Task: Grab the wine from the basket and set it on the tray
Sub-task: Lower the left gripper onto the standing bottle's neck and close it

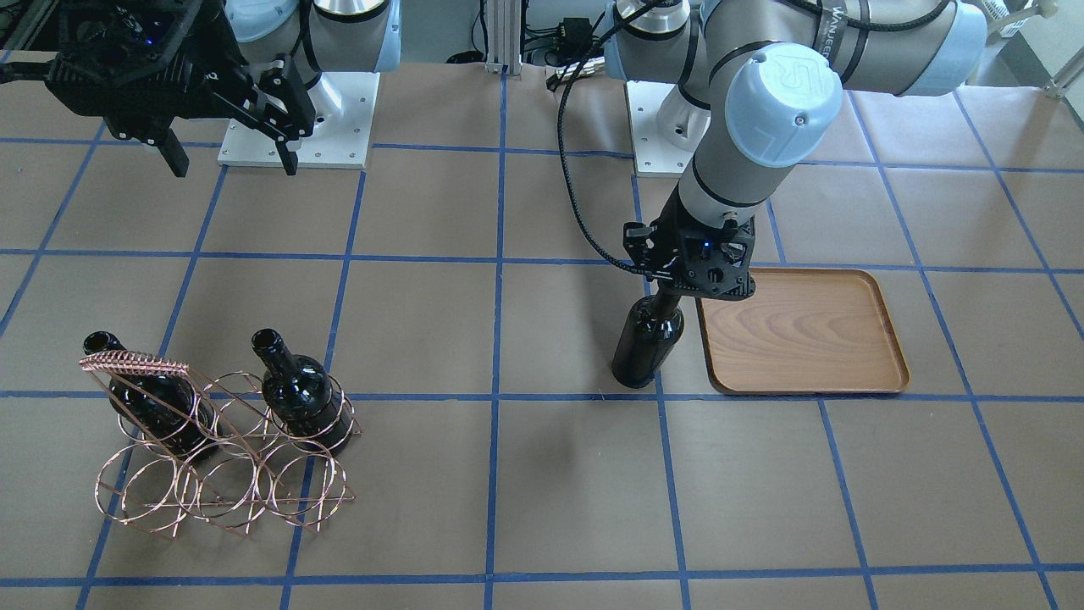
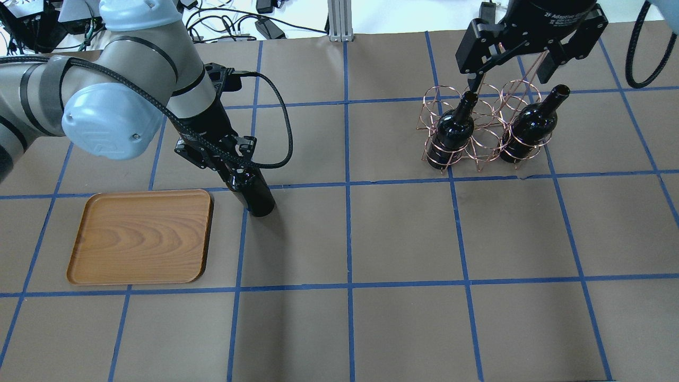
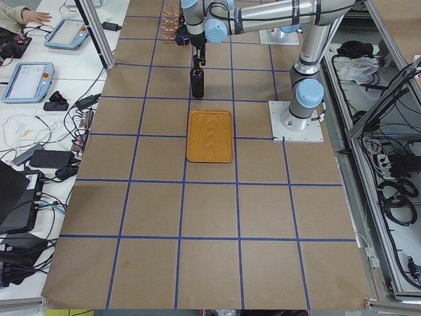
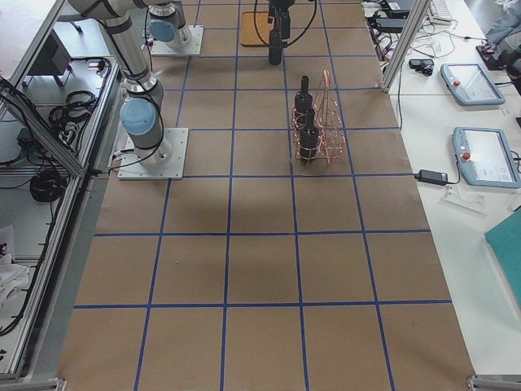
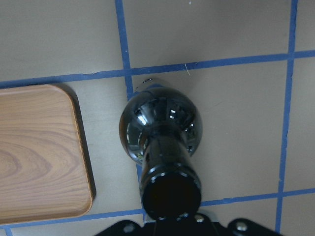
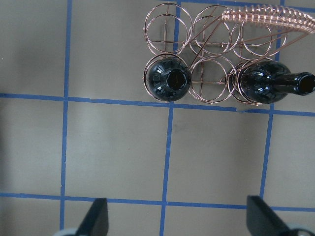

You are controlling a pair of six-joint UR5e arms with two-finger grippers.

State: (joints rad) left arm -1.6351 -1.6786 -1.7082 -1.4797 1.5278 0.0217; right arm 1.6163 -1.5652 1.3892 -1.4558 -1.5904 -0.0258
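The wine bottle stands on its own beside the tray, with my left gripper closed on nothing near its opening, so next I open, move down and grip the lower neck [image 1: 666, 302] before lifting.
My left gripper [image 2: 233, 168] is shut on nothing near the opening of a black wine bottle [image 2: 258, 199]. The bottle stands upright on its own just beside the tray's edge, with its base on the table. The brown wooden tray [image 2: 140, 236] is empty. In the left wrist view the bottle [image 5: 160, 128] is right of the tray [image 5: 34, 152]. The copper wire basket [image 2: 488, 132] holds two more bottles [image 2: 453, 132] [image 2: 530, 130], with its middle ring empty. My right gripper [image 2: 512, 74] is open and empty, raised behind the basket [image 6: 211, 59].
Brown paper with blue tape lines covers the table [image 2: 403, 239]. The two arm bases [image 1: 296, 119] [image 1: 669, 127] stand at the robot's side. Operator desks with tablets [image 3: 26, 79] lie along the table's long side, opposite the arm bases.
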